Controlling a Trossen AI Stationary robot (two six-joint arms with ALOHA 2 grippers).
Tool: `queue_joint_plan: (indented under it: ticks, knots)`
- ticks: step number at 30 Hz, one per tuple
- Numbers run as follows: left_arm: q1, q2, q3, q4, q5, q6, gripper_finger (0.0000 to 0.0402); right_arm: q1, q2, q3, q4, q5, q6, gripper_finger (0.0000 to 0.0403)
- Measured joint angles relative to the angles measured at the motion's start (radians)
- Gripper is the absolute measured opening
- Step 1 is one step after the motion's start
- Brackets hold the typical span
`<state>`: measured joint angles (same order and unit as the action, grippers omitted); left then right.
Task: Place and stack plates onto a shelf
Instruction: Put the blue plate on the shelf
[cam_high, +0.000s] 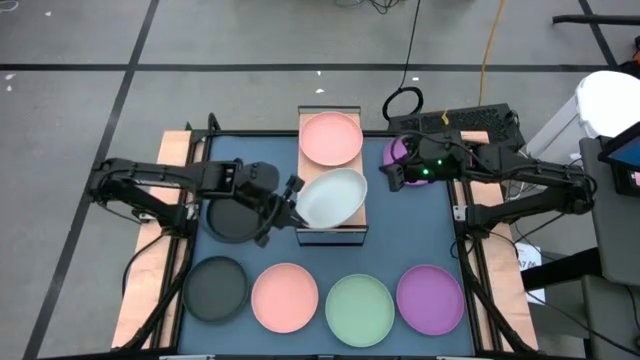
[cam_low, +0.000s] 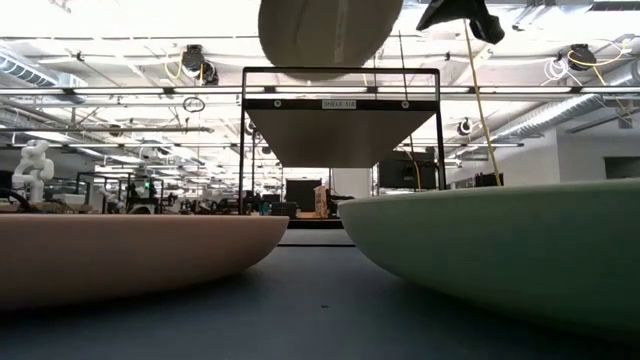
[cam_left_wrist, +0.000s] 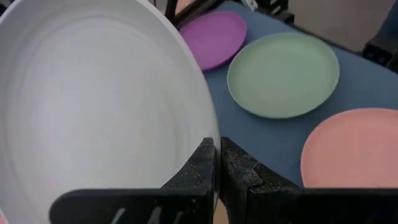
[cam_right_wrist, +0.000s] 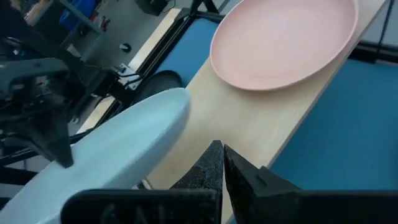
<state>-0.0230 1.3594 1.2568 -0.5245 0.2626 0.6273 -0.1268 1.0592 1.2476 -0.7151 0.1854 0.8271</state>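
Next, I release the pale blue plate with my left gripper on the near half of the shelf's wood top (cam_high: 337, 192).
The shelf (cam_high: 352, 228) stands mid-table, with a pink plate (cam_high: 331, 138) lying flat on the far half of its wood top. Over the near half hangs a pale blue plate (cam_high: 332, 197), with my left gripper (cam_high: 290, 203) shut on it. My right gripper (cam_high: 392, 178) is shut and empty just right of the shelf. A black plate (cam_high: 232, 218) lies under my left arm and a purple plate (cam_high: 398, 152) under my right arm. In a row along the near edge lie a black plate (cam_high: 215, 288), a pink plate (cam_high: 285, 297), a mint green plate (cam_high: 360, 308) and a purple plate (cam_high: 430, 298). My left gripper pinches the pale blue plate's rim (cam_left_wrist: 210, 127) between its two fingers, at the plate's left side. The fingers come from the table's left, slanting downward. The plate is lifted clear above the shelf top (cam_right_wrist: 249, 124) and tilted.
The dark blue mat (cam_high: 400, 240) covers the table between the two arm bases. Cables and a dark box (cam_high: 470, 122) lie beyond the far right corner. Free mat lies on both sides of the shelf.
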Motion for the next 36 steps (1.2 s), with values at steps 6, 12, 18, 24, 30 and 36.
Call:
queue_joint_plan:
  ticks: [6,12,18,24,30,36]
  knots:
    - [0.039,0.026,-0.001,-0.029,0.002,-0.007,0.0009,0.037,0.0,0.0,0.01,0.03,0.007,0.0]
    - [0.056,0.06,0.0,-0.017,0.065,0.001,0.0009,0.045,0.0,0.0,0.009,0.031,0.004,0.0]
    - [0.057,0.093,0.0,-0.017,0.04,0.026,0.0019,0.045,0.0,0.0,0.008,0.031,0.001,0.0]
    - [0.056,0.118,-0.001,-0.015,0.008,0.024,0.0026,0.045,0.0,0.0,0.008,0.029,-0.001,0.0]
    - [0.056,0.139,-0.001,-0.007,-0.061,0.026,0.0028,0.045,0.0,0.0,0.008,0.028,-0.001,0.0]
    - [0.056,0.143,-0.001,-0.023,-0.065,0.014,0.003,0.045,0.0,0.0,0.008,0.028,-0.005,0.0]
